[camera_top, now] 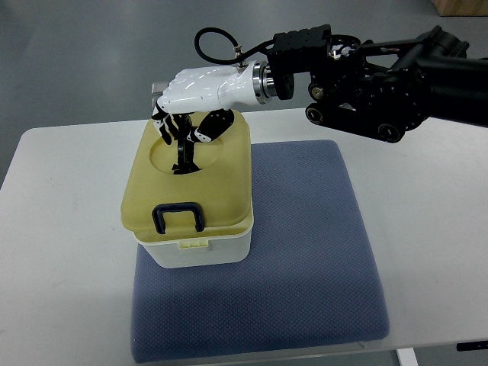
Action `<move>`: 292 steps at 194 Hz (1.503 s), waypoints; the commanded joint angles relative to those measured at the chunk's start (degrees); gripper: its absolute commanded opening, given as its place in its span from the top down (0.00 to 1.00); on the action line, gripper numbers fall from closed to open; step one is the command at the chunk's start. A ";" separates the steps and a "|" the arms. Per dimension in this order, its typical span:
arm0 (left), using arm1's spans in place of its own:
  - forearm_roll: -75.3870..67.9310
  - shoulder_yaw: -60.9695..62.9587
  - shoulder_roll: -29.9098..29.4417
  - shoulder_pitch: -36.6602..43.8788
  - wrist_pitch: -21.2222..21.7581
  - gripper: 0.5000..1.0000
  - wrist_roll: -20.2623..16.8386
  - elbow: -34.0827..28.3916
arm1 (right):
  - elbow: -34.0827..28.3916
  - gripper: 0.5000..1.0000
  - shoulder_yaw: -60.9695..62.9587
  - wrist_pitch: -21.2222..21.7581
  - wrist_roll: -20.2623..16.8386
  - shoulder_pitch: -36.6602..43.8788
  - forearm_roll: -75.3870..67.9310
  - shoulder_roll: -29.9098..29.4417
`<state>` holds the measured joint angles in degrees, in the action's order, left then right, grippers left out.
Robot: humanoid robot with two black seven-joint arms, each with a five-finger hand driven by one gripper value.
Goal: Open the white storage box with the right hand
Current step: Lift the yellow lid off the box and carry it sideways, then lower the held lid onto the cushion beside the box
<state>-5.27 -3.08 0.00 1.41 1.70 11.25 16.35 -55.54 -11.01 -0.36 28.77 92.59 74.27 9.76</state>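
Note:
My right gripper should release the pale yellow lid on the blue mat's bare far part [328,194] next to the white storage box.
A white storage box [200,248] with a pale yellow lid [217,179] stands on the left part of a blue mat. The lid lies flat on the box, with a dark blue handle [178,216] near its front edge and a white latch [195,244] below it. My right hand [183,126], white with black fingers, is over the lid's far end, its arm coming in from the right. Its fingers [184,152] are closed on the lid's grip, with the tips in a round hollow of the lid. They hold the lid.
The blue mat [305,252] covers the middle of a white table [61,229]. Grey floor lies beyond the table's far edge. My black right arm [374,84] spans the upper right.

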 commanded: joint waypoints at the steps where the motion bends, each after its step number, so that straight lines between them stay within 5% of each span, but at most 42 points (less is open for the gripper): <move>1: 0.00 0.01 0.00 0.00 0.06 0.00 0.00 0.00 | -1.50 1.00 1.07 0.27 0.06 2.15 -0.70 2.37; 74: 0.00 0.10 0.00 0.00 -0.03 0.00 0.18 0.00 | -10.55 1.00 0.99 0.36 1.11 5.14 -0.18 19.95; 150: 0.00 0.10 0.00 0.00 -0.12 0.00 0.26 0.09 | -8.62 1.00 -0.16 -2.19 6.23 -5.05 2.73 34.63; 212: 0.00 0.10 0.00 0.00 -0.12 0.00 0.53 0.35 | -2.38 1.00 -1.47 -16.69 6.23 -22.63 7.29 33.23; 292: 0.00 0.10 0.00 0.00 -0.12 0.00 0.62 0.44 | -2.20 1.00 -3.32 -29.00 6.23 -25.36 7.74 20.31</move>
<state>-5.31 -2.86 0.00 1.41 1.57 11.87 16.78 -57.90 -14.45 -27.61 35.02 67.53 82.32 32.90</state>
